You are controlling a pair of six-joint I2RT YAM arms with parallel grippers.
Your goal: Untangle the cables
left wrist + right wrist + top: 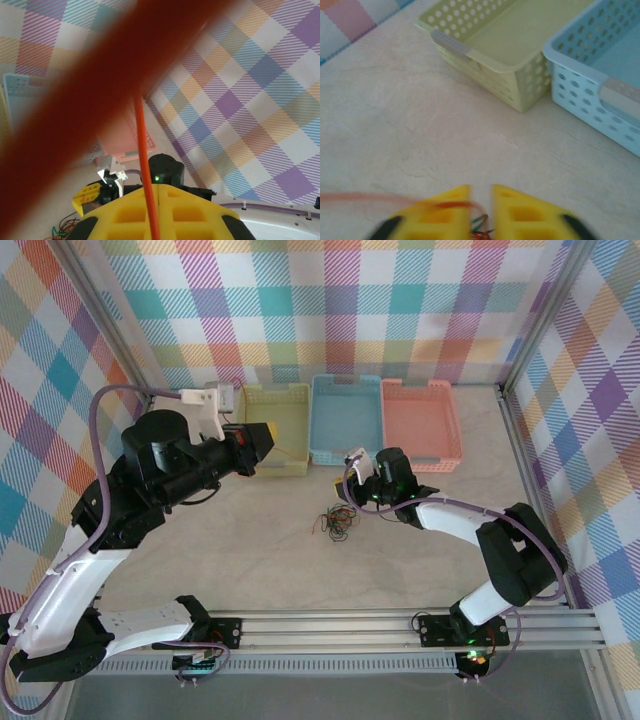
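I should drop the orange cable from my left gripper on the bottom of the yellow-green basket (272, 440) beside the blue one.
The cables (335, 523) lie as a small tangle of thin red, orange, black and green wires on the pale tabletop, in front of the baskets. My left gripper (262, 440) is raised over the yellow-green basket. In the left wrist view its yellow jaws (159, 186) are shut on an orange cable (142, 140) that runs straight up and passes blurred close to the lens. My right gripper (347, 492) is low beside the tangle. Its jaws (481, 192) stand slightly apart, with green and red wire ends (480, 222) in the gap and a blurred orange strand (452, 204) across the left finger.
Three perforated baskets stand in a row at the back: yellow-green (275, 425), blue (345, 420) and pink (420, 420). Checked walls close the table on three sides. An aluminium rail (400, 625) carries the arm bases at the near edge.
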